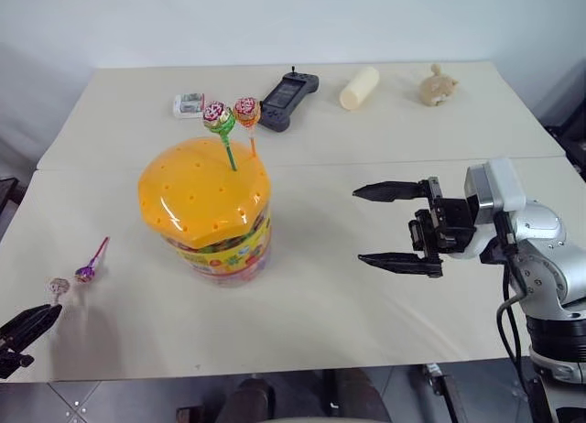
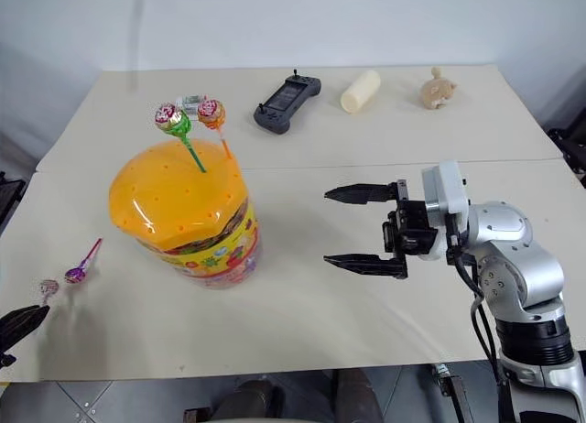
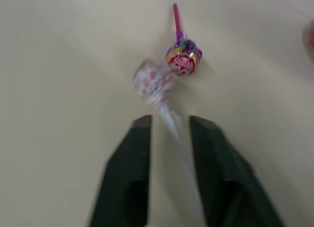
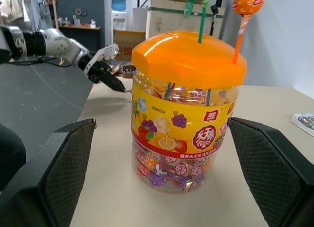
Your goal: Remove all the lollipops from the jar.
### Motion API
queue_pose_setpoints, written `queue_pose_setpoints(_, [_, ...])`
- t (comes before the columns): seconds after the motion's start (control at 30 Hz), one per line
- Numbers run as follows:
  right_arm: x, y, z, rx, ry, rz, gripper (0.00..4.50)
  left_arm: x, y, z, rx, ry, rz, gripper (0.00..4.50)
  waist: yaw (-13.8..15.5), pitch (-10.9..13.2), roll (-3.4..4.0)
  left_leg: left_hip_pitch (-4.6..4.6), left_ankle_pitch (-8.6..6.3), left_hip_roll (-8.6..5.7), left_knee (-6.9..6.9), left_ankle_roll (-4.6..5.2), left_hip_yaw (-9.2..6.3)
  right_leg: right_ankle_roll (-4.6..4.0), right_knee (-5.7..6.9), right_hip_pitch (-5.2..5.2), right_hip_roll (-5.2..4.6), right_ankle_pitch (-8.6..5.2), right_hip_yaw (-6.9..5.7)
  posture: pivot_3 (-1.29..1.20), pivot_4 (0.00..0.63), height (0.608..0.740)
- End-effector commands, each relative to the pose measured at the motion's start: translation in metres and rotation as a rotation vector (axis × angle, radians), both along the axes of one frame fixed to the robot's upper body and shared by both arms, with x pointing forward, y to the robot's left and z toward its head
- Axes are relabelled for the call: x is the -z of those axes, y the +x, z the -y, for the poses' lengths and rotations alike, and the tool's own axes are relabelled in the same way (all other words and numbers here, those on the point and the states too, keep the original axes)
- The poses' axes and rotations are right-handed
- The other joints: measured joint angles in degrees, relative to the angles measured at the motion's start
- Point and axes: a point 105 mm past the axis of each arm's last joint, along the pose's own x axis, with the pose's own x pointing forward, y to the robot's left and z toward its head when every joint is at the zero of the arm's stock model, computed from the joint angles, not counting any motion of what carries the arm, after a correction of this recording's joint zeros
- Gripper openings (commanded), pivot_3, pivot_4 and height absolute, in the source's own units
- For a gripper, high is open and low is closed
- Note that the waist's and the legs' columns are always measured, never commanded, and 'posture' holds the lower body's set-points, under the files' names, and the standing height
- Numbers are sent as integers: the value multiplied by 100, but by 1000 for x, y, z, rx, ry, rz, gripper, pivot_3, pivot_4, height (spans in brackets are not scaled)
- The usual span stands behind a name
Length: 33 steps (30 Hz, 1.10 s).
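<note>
The orange-stick lollipop is the next thing my right gripper will go to, and it should close on its stick (image 1: pixel 251 136) (image 4: pixel 243 28), just under the candy ball.
The jar (image 1: pixel 211 231), a clear tub with a domed orange lid (image 1: pixel 203 192), stands left of the table's middle. Two lollipops stick up from the lid, one on a green stick (image 1: pixel 219 119) and one on an orange stick (image 1: pixel 246 109). At the table's left, a purple-stick lollipop (image 1: pixel 87 272) lies flat. A white-stick lollipop (image 3: pixel 153 82) lies beside it, its stick running loosely between the parted fingers of my left gripper (image 3: pixel 169 120), which is open low at the near left corner (image 1: pixel 37 322). My right gripper (image 1: pixel 398 226) hangs wide open right of the jar, pointing at it.
Along the far edge lie a small white box (image 1: pixel 189 103), a black game controller (image 1: pixel 288 100), a cream cylinder (image 1: pixel 359 87) and a tan toy figure (image 1: pixel 438 84). The table's front edge (image 1: pixel 275 363) runs close below my left gripper.
</note>
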Motion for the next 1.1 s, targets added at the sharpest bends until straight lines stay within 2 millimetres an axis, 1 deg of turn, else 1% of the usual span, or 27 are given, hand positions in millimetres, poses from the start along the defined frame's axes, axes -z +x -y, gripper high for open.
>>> queue_pose_setpoints(0.03, [-19, -3, 1, -20, 64, 28, 4500, -45, -9, 3, 82, 62, 178, 2830, -29, 0, -2, 0, 0, 1, 0, 0, 0, 0, -1, 0, 0, 0, 1, 0, 150, 740])
queue_pose_setpoints(0.17, [-31, 0, -5, -35, 121, -1, 4500, -78, -16, 19, 181, 61, 323, 2830, -32, 1, 1, 0, 0, 2, 0, 0, -1, -1, -4, 1, -1, -1, 3, 0, 150, 740])
queue_pose_setpoints(0.27, [-33, 12, -17, 25, 82, -38, 4500, -111, -10, 49, 302, 54, 447, 2830, -34, 2, 3, 0, -1, 2, 0, 0, -1, -1, -3, 1, -1, -1, 4, 0, 150, 740])
queue_pose_setpoints(0.3, [-37, 17, -23, 36, 90, -48, 4500, -124, -6, 63, 359, 42, 500, 2830, -33, 2, 2, 0, 0, 2, 0, 0, -1, -2, -2, 1, -2, -1, 5, 0, 150, 740])
queue_pose_setpoints(0.37, [-43, 22, -29, 37, 111, -54, 4500, -137, -1, 79, 412, 24, 558, 2830, -26, 2, 3, 0, 0, 2, 2, -1, -3, -2, 1, 1, -2, -1, 5, 0, 150, 740])
queue_pose_setpoints(0.43, [-49, 33, -46, 55, 127, -86, 4500, -149, 5, 102, 509, -24, 612, 2830, -40, 3, 5, 1, 0, 2, 3, -1, -3, -3, 6, 0, 0, -2, 4, 0, 150, 740])
queue_pose_setpoints(0.5, [-51, 41, -58, 69, 121, -119, 4500, -154, 8, 116, 569, -60, 635, 2830, -60, 4, 6, 1, 1, 0, 3, -2, -1, -4, 16, -6, -1, -2, 6, 0, 150, 740])
queue_pose_setpoints(0.57, [-54, 50, -79, 79, 124, -138, 4500, -157, 12, 123, 594, -60, 658, 2830, -121, 4, 8, 1, 0, 2, 2, -3, 0, -5, 30, -9, 4, -2, 4, 0, 150, 740])
queue_pose_setpoints(0.7, [-64, 58, -105, 78, 142, -165, 4500, -158, 11, 136, 665, -105, 659, 2830, -218, 5, 8, -3, -1, 2, 0, -6, 0, -10, 42, -20, 7, -5, -7, 0, 150, 740])
queue_pose_setpoints(0.83, [-69, 60, -120, 68, 139, -177, 4500, -160, 9, 142, 695, -125, 665, 2830, -221, 5, 9, -3, -1, 0, 0, -6, 3, -10, 42, -22, 6, -5, -19, 0, 150, 740])
queue_pose_setpoints(0.93, [-69, 61, -127, 60, 133, -179, 4500, -160, 9, 143, 693, -124, 671, 2830, -215, 5, 10, -3, -1, 0, 1, -6, 3, -10, 43, -21, 6, -5, -20, 0, 150, 740])
queue_pose_setpoints(1.0, [-69, 61, -132, 53, 131, -182, 4109, -158, 9, 143, 691, -121, 672, 2858, -213, 5, 10, -3, -1, -1, 3, -6, 3, -10, 48, -21, 6, -5, -19, 0, 150, 740])
queue_pose_setpoints(1.07, [-68, 60, -136, 43, 127, -186, 3556, -158, 8, 143, 688, -120, 673, 2858, -214, 6, 10, -2, -1, -1, 3, -6, 3, -11, 52, -22, 7, -6, -18, 0, 150, 740])
queue_pose_setpoints(1.1, [-68, 59, -138, 35, 124, -187, 3194, -157, 8, 142, 684, -117, 674, 2858, -213, 6, 10, -2, -1, -1, 4, -6, 3, -11, 53, -22, 7, -6, -18, 0, 150, 740])
